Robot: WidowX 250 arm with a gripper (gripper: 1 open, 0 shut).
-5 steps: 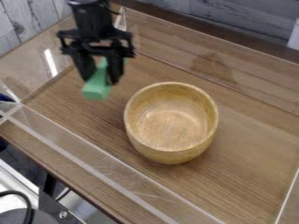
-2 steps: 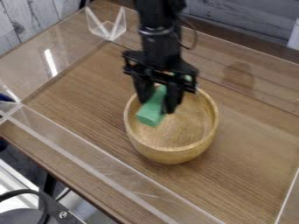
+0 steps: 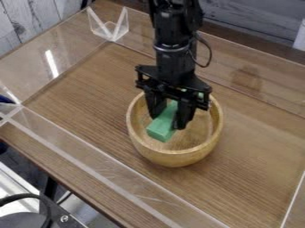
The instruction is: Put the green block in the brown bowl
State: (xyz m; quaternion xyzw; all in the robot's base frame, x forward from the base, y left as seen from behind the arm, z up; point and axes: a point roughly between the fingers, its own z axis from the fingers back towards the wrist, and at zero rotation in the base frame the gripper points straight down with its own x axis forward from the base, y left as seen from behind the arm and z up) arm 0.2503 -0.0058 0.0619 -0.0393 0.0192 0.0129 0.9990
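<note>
The green block will be released on the inside bottom of the brown bowl [image 3: 176, 119], mid-hollow.
The brown bowl [image 3: 176, 153] is a round light wooden bowl standing on the tabletop near the middle of the camera view. My gripper [image 3: 172, 114] points straight down over the bowl's hollow, its black fingers shut on the green block [image 3: 162, 126]. The block is a bright green bar hanging tilted, its lower end down inside the bowl, just above the bottom. I cannot tell whether it touches the wood.
A clear plastic wall [image 3: 71, 183] runs along the front and left of the wooden table [image 3: 84, 98]. A transparent bracket [image 3: 111, 24] stands at the back left. A dark strip runs along the table's far edge.
The gripper has carried the green block from left of the bowl to over it, then lowered it into the hollow. The wrist has also rolled a little.
</note>
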